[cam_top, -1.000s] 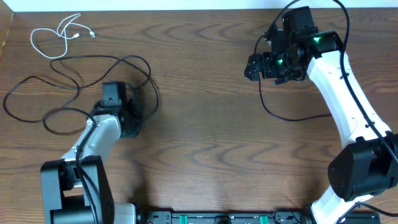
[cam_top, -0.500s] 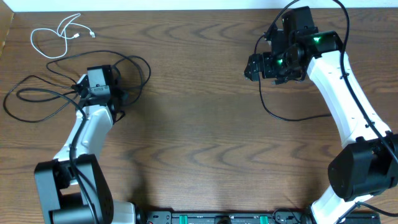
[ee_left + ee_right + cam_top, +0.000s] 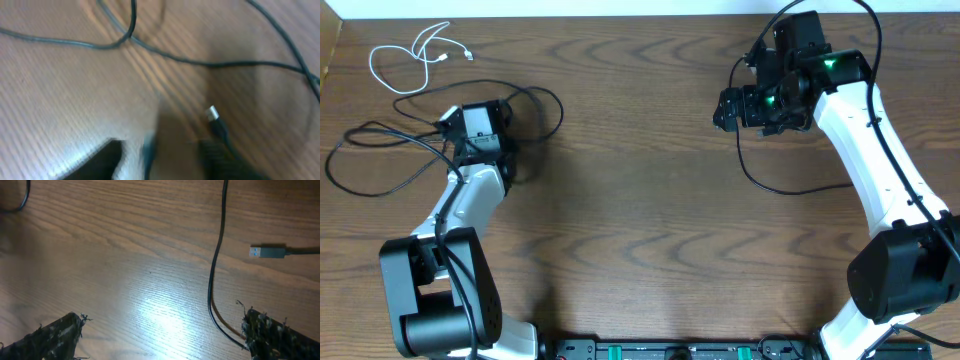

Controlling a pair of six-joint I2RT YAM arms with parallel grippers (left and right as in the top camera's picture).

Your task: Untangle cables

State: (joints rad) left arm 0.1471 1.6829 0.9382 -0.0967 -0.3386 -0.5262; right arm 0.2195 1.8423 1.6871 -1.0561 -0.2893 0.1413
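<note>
The black cable loop is below my right gripper. Next, that gripper should go down to the near-side bend (image 3: 748, 176) (image 3: 213, 315) of the loop and take hold there.
Several thin black cables (image 3: 380, 165) lie in overlapping loops at the table's left, and one loop (image 3: 542, 108) reaches right of my left gripper (image 3: 460, 135). The short white cable (image 3: 415, 55) is curled apart at the far left corner. The blurred left wrist view shows black strands (image 3: 165, 55) crossing the wood and a small plug (image 3: 212, 114) just ahead of my left gripper (image 3: 160, 165). Its jaws stand apart with a thin dark cable end between them. My right gripper (image 3: 732, 108) hovers wide open at the far right. A black cable (image 3: 217, 255) and its plug (image 3: 267, 251) lie beside one fingertip (image 3: 277, 335).
Another black cable loop (image 3: 790, 185) lies on the table below my right gripper. The table's left edge (image 3: 328, 60) runs close to the white cable. Thicker black cords run along both arms.
My left arm has swung left and toward the far edge, and its jaws have gone from shut to apart. The black loops on the left shifted with it. The right arm is unmoved.
</note>
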